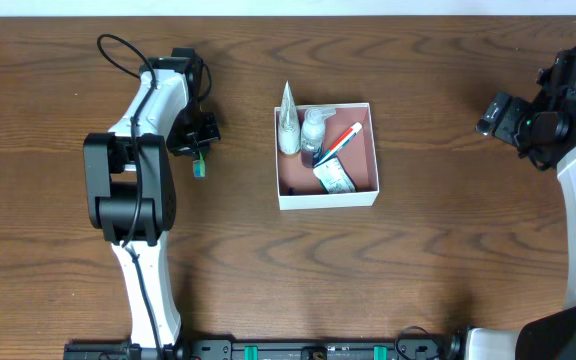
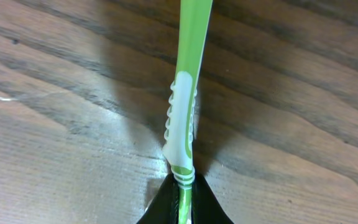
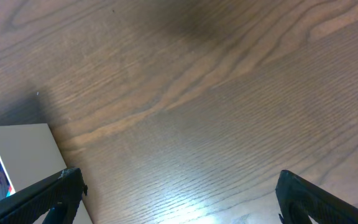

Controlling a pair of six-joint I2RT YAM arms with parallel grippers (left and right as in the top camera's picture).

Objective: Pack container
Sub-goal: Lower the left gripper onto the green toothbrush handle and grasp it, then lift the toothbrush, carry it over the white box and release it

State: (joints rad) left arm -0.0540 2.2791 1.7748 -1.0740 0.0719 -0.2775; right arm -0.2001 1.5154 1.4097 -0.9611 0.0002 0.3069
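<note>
My left gripper will let go of the green and white toothbrush across the small packet in the container (image 1: pixel 335 177).
A green and white toothbrush (image 2: pixel 182 124) runs up the left wrist view over the wooden table. My left gripper (image 2: pixel 184 199) is shut on its handle, black fingers pressed to both sides. Overhead, that gripper (image 1: pixel 196 140) sits left of the container, and the toothbrush (image 1: pixel 199 167) pokes out below it. The container (image 1: pixel 328 200), a square white-walled box with a reddish floor, stands mid-table. It holds a white pouch (image 1: pixel 288 125), a clear bottle (image 1: pixel 314 125), a red and white toothpaste tube (image 1: pixel 343 140) and a small packet (image 1: pixel 334 178). My right gripper (image 1: pixel 495 113) hangs open at the far right, nothing between its fingers.
In the right wrist view the open right gripper (image 3: pixel 179 196) looks down on bare wood, with the container's white wall (image 3: pixel 23 155) at the left edge. The left arm's black and white links (image 1: pixel 133 190) stretch from the front edge toward the toothbrush.
</note>
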